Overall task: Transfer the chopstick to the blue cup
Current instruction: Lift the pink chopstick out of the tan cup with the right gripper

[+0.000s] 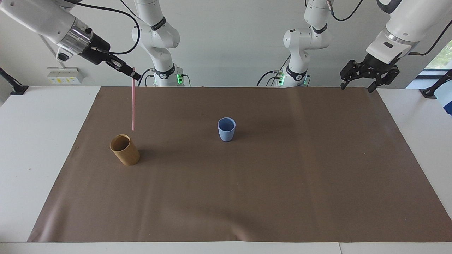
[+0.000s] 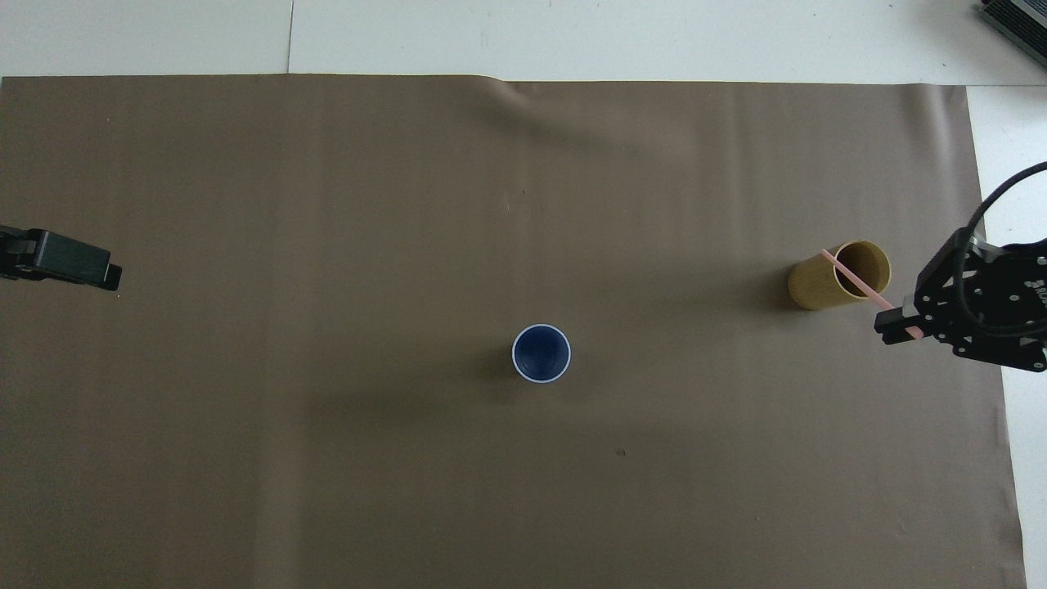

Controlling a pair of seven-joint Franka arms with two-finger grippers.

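Note:
Next, I release the pink chopstick with my right gripper inside the empty blue cup (image 2: 539, 355) at the mat's middle.
My right gripper (image 1: 134, 74) is shut on the top end of a thin pale pink chopstick (image 1: 133, 102). The chopstick hangs upright in the air, and its lower end is just above the rim of the tan-brown cup (image 1: 124, 151), clear of it. In the overhead view the chopstick (image 2: 855, 280) crosses the tan cup's (image 2: 814, 286) mouth, with the right gripper (image 2: 896, 325) beside the cup. The light-blue cup (image 1: 226, 129) stands upright and empty at the mat's middle, and it also shows in the overhead view (image 2: 541, 353). My left gripper (image 1: 356, 87) waits, open and empty, over the mat's edge at the left arm's end.
A brown mat (image 1: 247, 197) covers most of the white table (image 1: 31, 141). The tan cup stands near the mat's edge at the right arm's end. Only the left gripper's tip (image 2: 102, 274) shows in the overhead view.

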